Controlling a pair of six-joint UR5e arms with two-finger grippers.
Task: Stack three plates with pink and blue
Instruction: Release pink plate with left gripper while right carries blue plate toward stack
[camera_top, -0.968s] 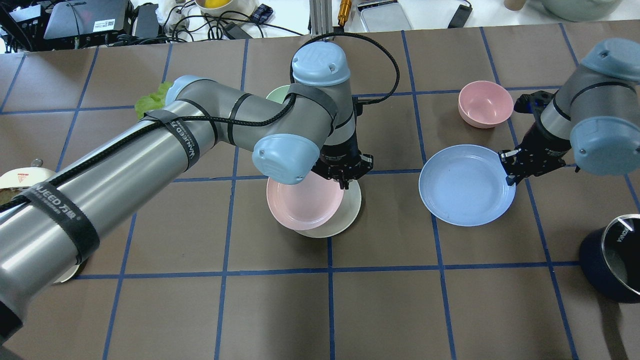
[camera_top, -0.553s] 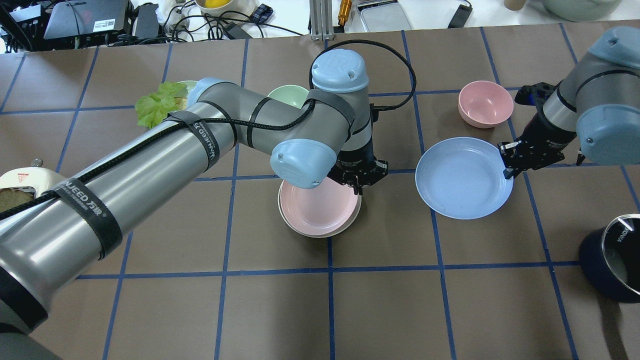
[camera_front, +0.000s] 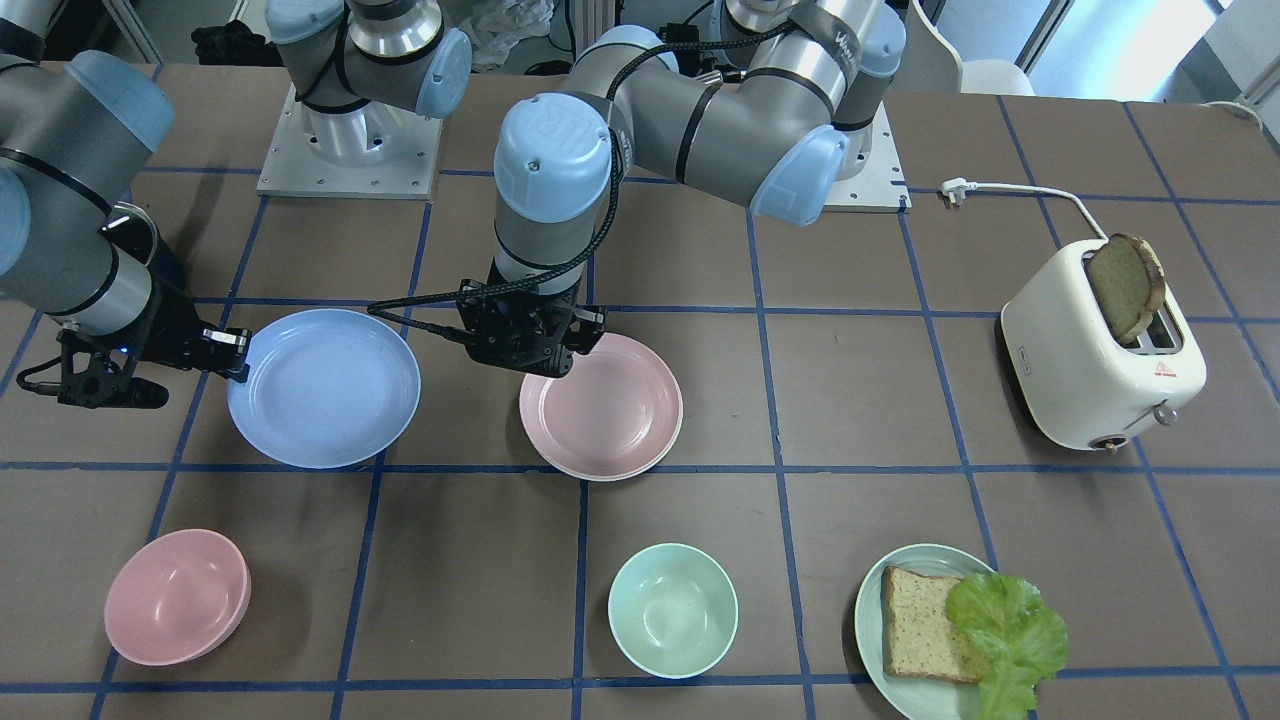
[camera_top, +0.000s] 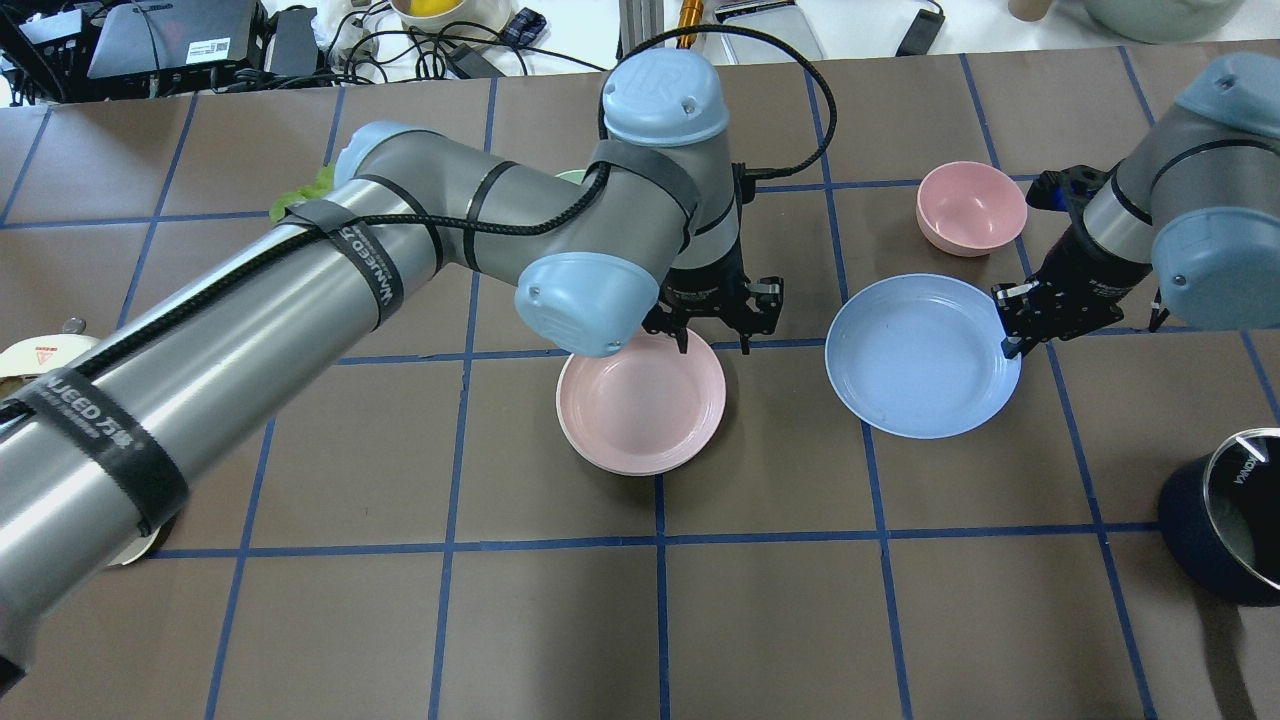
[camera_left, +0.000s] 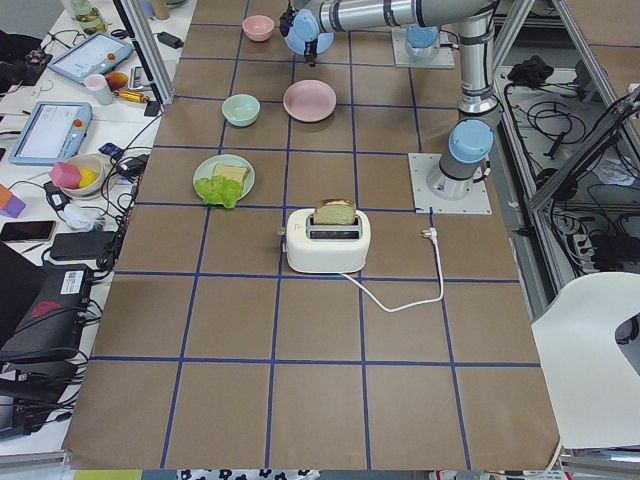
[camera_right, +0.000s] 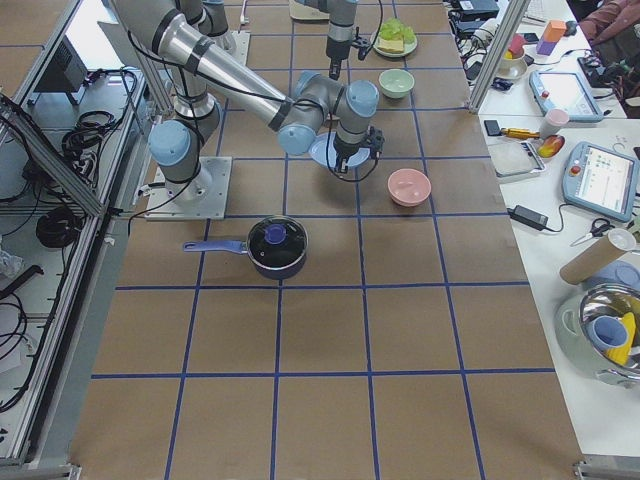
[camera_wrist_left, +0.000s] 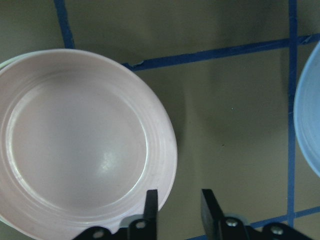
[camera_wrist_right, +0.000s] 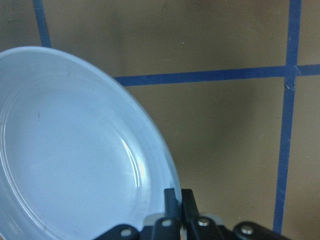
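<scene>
The light blue plate will go down on top of the pale pink plate (camera_front: 588, 409) from my right gripper.
The pale pink plate (camera_top: 641, 415) (camera_front: 600, 405) (camera_wrist_left: 80, 145) lies squarely on the cream-white plate, of which only a thin rim (camera_wrist_left: 6, 64) shows. My left gripper (camera_top: 714, 342) (camera_front: 530, 358) (camera_wrist_left: 180, 205) is open and empty, just above the pink plate's rim on the side toward the blue plate. The light blue plate (camera_top: 920, 355) (camera_front: 322, 388) (camera_wrist_right: 65, 150) is to the right of the stack in the overhead view. My right gripper (camera_top: 1008, 335) (camera_front: 235, 365) (camera_wrist_right: 177, 197) is shut on its rim and seems to hold it slightly off the table.
A pink bowl (camera_top: 971, 207) sits beyond the blue plate. A mint bowl (camera_front: 672, 610), a mint plate with bread and lettuce (camera_front: 950, 630) and a white toaster (camera_front: 1100, 365) are on the left arm's side. A dark lidded pot (camera_top: 1225, 515) is at the right edge.
My left gripper set the pink plate centred on the cream plate, opened and drew back off its rim. My right gripper shifted the blue plate slightly toward the stack.
</scene>
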